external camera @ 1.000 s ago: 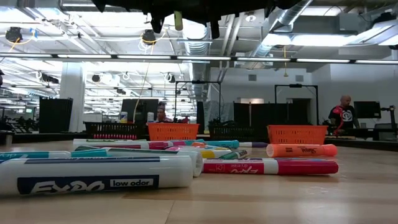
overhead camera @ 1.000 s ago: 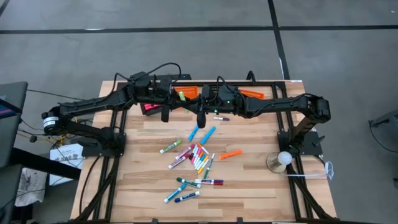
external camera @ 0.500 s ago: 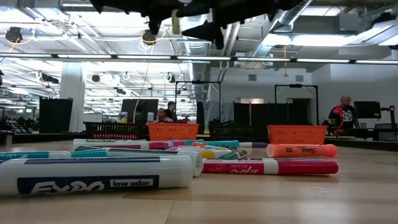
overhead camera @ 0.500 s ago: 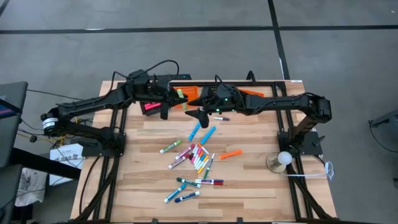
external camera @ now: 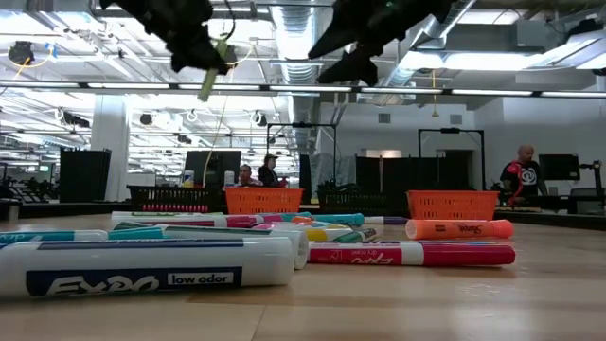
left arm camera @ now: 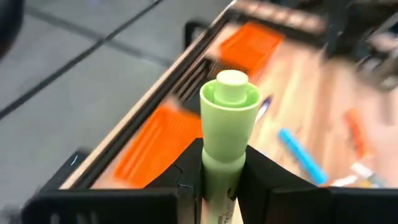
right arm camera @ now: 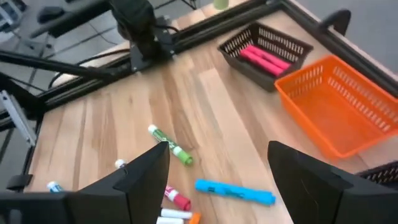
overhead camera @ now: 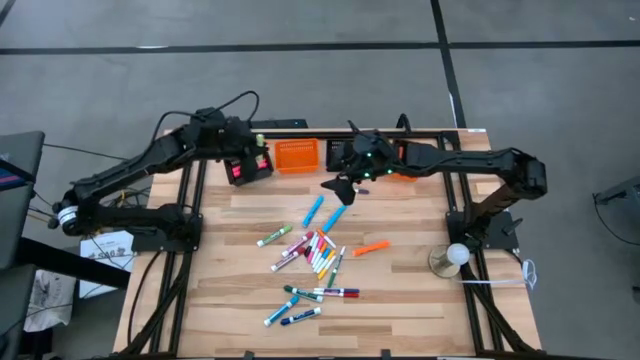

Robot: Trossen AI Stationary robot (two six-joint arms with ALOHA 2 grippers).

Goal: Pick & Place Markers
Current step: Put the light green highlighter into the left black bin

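Observation:
My left gripper needs to let go of the light-green marker, so that it ends up beside the pink markers in the black basket (overhead camera: 252, 169).
My left gripper (overhead camera: 257, 146) hangs at the table's far left, by the black basket (overhead camera: 245, 170) that holds pink markers, and is shut on a light-green marker (left arm camera: 229, 118). In the low view this marker (external camera: 208, 80) slants down from the gripper. My right gripper (overhead camera: 340, 188) stands open above the far middle of the table with nothing between its fingers (right arm camera: 148, 180). Below it lies a blue marker (right arm camera: 235, 191). Several markers (overhead camera: 315, 250) lie loose on the wooden table (overhead camera: 420, 300). My left gripper pinches the green marker's barrel (left arm camera: 219, 177) between its two fingers, just behind the cap. The capped end (left arm camera: 231, 93) sticks out ahead of the fingertips. The fingers slant downward and the marker is lifted clear of table and baskets.
An orange basket (overhead camera: 296, 155) stands at the far edge beside the black one, and another orange one (overhead camera: 404, 151) lies partly under my right arm. A white ball on a round base (overhead camera: 452, 258) sits near the right edge. People show in the room beyond the table.
My left gripper has carried the green marker toward the table's far left, over to the black basket, and has tipped down from level to slanting. My right gripper has opened wide, tipped down the same way and shifted a little toward the right edge.

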